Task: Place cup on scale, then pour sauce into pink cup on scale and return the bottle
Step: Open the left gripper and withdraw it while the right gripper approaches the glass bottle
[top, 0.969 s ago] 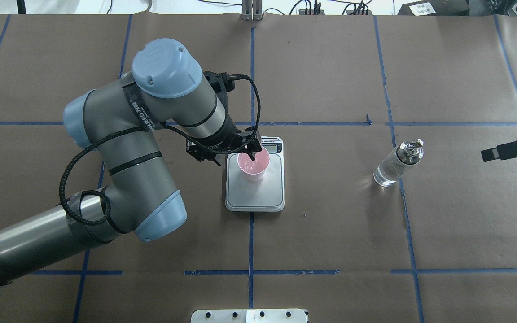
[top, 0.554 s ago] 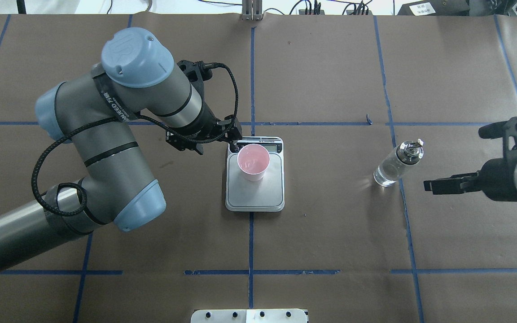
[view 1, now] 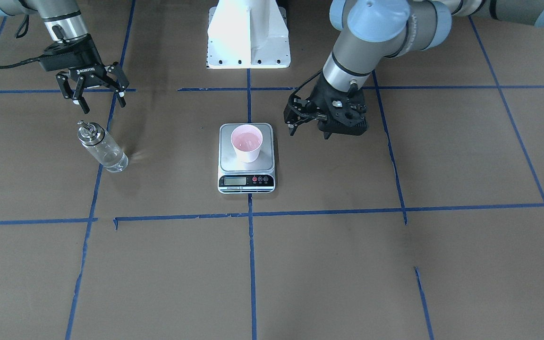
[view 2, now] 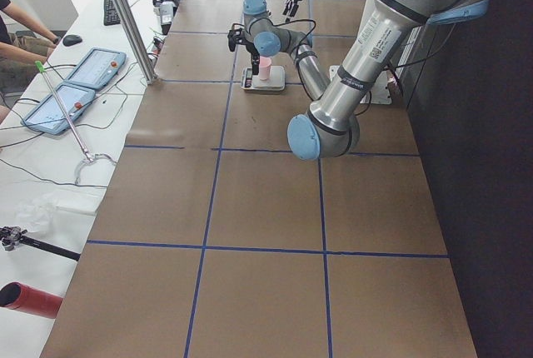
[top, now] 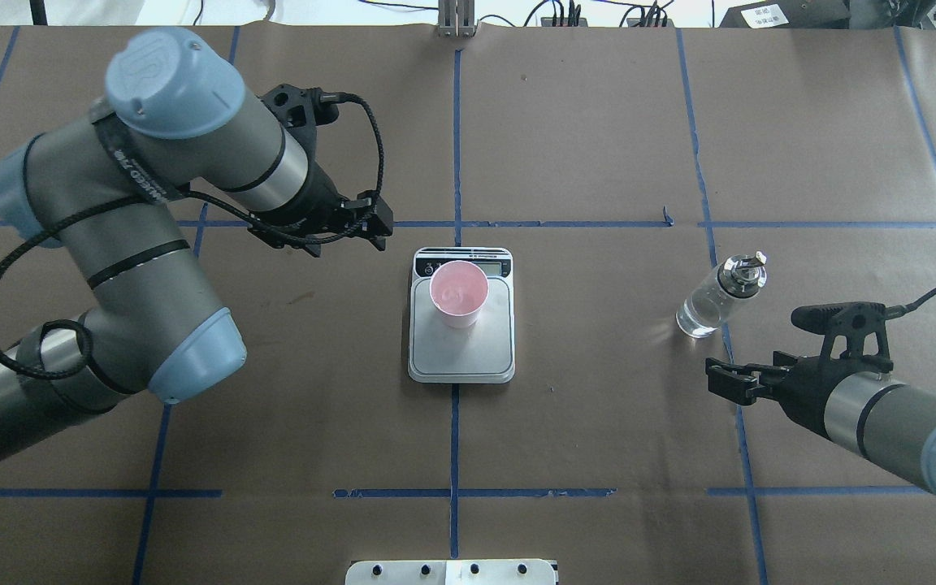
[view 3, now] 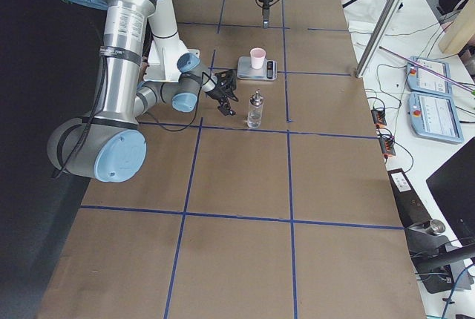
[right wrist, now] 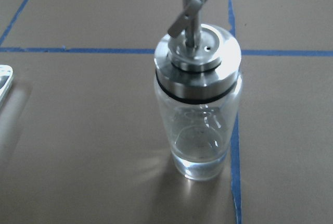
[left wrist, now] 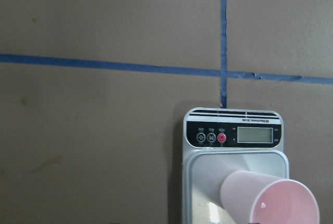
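Observation:
Next, I move my right gripper to the clear bottle and close it on the bottle's body (view 1: 106, 149) (right wrist: 199, 127), below its metal cap, so the spout stays free for pouring.
The pink cup (top: 458, 292) stands upright on the silver scale (top: 461, 353), nothing touching it; it also fills the lower right of the left wrist view as cup (left wrist: 270, 203) on scale (left wrist: 231, 135). My left gripper (view 1: 309, 132) hangs open and empty to the robot's left of the scale, apart from the cup. The clear bottle (top: 720, 296) with its metal spout stands upright on the table. My right gripper (view 1: 102, 105) is open just on the robot's side of the bottle (view 1: 102, 148), not touching it. The bottle (right wrist: 197, 104) sits centred in the right wrist view.
Brown paper with blue tape lines (top: 456, 162) covers the table. The white robot base (view 1: 248, 33) stands at the near middle edge. Beside the table's far side runs a bench with tablets (view 2: 75, 83), cables and a person's arm (view 2: 25, 25).
My left gripper let go of the cup's rim and pulled back to the robot's left. My right arm swung in from the table's right edge to just short of the bottle.

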### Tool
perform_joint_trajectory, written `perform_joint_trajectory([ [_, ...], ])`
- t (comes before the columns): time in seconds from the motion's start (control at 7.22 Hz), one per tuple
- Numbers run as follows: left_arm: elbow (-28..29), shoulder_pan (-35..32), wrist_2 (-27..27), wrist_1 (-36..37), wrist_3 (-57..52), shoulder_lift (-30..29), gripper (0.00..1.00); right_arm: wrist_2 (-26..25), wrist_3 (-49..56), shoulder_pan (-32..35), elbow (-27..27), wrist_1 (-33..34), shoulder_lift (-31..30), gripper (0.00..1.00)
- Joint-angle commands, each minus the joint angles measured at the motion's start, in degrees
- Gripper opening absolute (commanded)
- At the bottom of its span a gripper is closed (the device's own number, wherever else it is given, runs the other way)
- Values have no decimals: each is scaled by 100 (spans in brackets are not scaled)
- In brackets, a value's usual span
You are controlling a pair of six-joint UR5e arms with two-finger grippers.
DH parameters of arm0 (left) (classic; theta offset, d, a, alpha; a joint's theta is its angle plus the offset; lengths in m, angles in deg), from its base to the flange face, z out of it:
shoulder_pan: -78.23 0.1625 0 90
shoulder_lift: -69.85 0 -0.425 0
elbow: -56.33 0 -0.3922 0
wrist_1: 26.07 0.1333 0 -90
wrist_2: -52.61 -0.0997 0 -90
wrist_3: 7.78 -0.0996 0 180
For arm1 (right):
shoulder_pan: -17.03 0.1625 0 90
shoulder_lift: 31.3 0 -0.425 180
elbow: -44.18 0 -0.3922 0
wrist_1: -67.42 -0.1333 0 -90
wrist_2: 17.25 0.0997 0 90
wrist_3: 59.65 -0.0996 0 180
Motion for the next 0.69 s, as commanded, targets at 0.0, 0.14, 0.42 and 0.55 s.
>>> perform_joint_trajectory([
  [0.0, -154, -800, 3, 11, -1192, 596, 88, -1720, -486, -535, 294, -45, 64, 100],
  [0.14, -311, -1117, 3, 2, -2147, 1182, 89, -2301, -559, -632, 451, -62, 82, 100],
  [0.42, -453, -1995, 12, -7, -3548, 1827, 90, -3006, -568, -869, 1038, -106, 317, 100],
  [0.55, -453, -2130, 12, -7, -3815, 1942, 90, -3410, -568, -983, 1250, -219, 406, 100],
])
